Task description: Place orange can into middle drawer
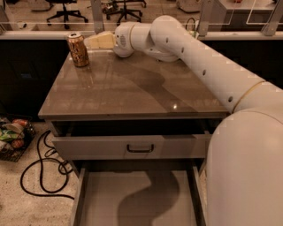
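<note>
The robot's gripper should next move to the upper half of the orange can [77,42] and close there, just under the top of the can.
The orange can [78,49] stands upright at the far left corner of the brown cabinet top [132,90]. My gripper [93,42] reaches in from the right at the back of the top. Its cream tip is just to the right of the can, at the height of the can's upper half. The white arm [199,57] stretches across the back right of the top. The middle drawer [132,198] is pulled out wide below, and its bare grey floor shows the arm's shadow.
The top drawer [140,148] with a black handle is pulled out a little above the middle drawer. A black cable [40,172] and a basket of items [13,134] lie on the floor at the left. Office chairs [66,11] stand behind.
</note>
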Controlling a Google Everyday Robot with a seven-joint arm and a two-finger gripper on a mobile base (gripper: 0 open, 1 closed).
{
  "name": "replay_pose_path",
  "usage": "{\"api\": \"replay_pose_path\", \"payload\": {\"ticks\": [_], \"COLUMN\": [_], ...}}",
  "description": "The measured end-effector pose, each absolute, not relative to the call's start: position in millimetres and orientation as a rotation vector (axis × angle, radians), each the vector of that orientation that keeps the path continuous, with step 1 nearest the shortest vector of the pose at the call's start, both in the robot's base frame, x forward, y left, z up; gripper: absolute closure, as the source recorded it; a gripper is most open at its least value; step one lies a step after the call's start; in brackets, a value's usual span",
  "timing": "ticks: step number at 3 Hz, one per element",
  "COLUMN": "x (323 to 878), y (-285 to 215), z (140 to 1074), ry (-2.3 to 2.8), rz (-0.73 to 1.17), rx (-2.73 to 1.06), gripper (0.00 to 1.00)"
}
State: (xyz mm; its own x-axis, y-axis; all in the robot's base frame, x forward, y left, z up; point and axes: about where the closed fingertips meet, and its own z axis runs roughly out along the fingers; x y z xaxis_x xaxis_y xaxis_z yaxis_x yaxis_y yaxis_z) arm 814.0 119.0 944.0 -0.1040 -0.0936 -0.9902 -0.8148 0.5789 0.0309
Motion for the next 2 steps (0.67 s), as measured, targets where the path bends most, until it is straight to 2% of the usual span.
{"api": "replay_pose_path", "payload": {"ticks": [1,2], "x": [819.9,825.6], "y": [164.8,176.5], "z": [927.8,921.1], "ry": [1.541,1.535], "rz": [0.761,0.77], "rx": [-0.803,-0.813], "gripper": [0.0,0.0]}}
